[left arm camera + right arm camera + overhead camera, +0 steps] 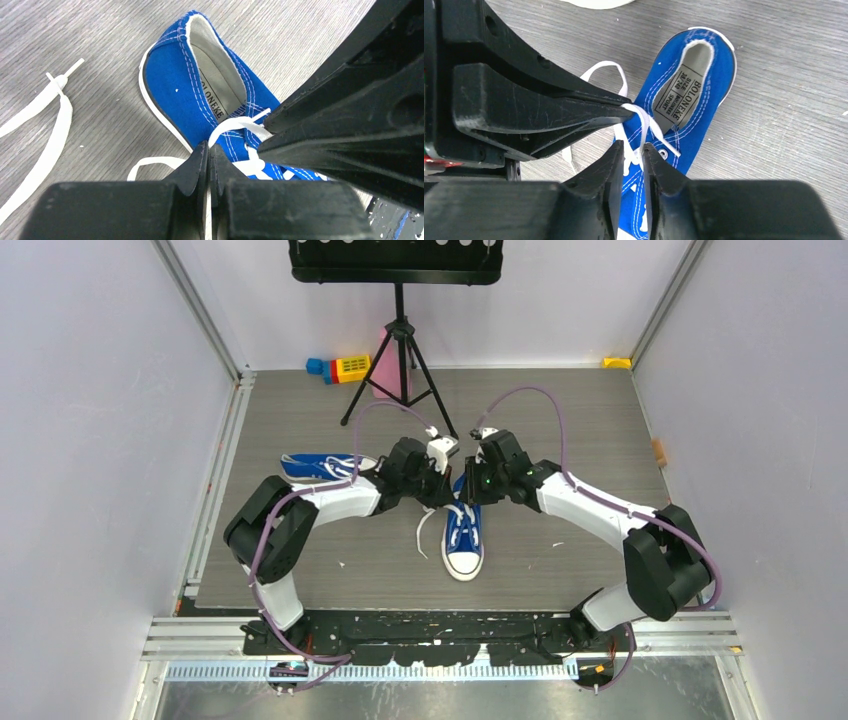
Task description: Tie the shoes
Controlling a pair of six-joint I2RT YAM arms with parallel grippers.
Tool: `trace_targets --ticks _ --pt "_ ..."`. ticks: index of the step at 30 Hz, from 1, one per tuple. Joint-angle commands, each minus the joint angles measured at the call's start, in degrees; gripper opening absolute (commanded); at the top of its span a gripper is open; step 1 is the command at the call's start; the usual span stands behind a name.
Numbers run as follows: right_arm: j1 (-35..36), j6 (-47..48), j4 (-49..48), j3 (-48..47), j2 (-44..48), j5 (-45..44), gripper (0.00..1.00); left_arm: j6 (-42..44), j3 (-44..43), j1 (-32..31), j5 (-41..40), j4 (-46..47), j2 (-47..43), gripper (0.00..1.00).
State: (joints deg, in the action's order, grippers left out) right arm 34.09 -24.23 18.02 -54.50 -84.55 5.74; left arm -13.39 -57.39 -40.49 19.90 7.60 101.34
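Observation:
The lace is held by my right gripper at its bend, short of its loose end, so I will open that gripper, take the lace's tip [675,152] and pull it away.
One blue shoe [463,532] stands mid-table with its white toe cap toward the arm bases; it also shows in the wrist views [180,90] [694,80]. The second shoe [318,467] lies on its side behind the left arm. Both grippers meet over the centre shoe's tongue. My left gripper [441,489] [209,150] is shut on a loop of white lace [636,111]. My right gripper [470,486] [631,149] has its jaws a narrow gap apart, a lace strand running between the tips. A loose lace end [50,115] trails on the table left of the shoe.
A black tripod stand [400,360] rises at the back centre, with coloured toy blocks [340,368] and a pink object [385,370] by its feet. A yellow piece [617,363] sits in the back right corner. Pale walls enclose the grey board [560,570].

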Motion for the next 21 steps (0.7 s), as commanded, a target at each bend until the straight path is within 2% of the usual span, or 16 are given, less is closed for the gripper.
trace_targets --ticks 1,8,11,17,21 --pt "0.22 -1.67 -2.45 1.37 1.65 3.67 0.31 -1.47 0.65 -0.03 0.43 7.63 -1.1 0.01" --pt "-0.07 -0.05 -1.71 0.58 1.86 5.3 0.33 -2.11 1.36 -0.03 2.61 9.97 -0.46 0.02" --pt "-0.23 0.22 -0.22 -0.39 1.8 5.0 0.43 -2.47 1.52 -0.03 2.84 10.74 0.02 0.01" --pt "-2.6 1.49 2.03 -0.53 5.22 3.85 0.47 -2.36 1.4 -0.03 3.3 11.27 1.04 0.02" --pt "-3.85 2.59 3.89 -0.78 7.36 2.58 0.58 -2.34 1.3 -0.03 3.69 11.77 1.69 0.02"
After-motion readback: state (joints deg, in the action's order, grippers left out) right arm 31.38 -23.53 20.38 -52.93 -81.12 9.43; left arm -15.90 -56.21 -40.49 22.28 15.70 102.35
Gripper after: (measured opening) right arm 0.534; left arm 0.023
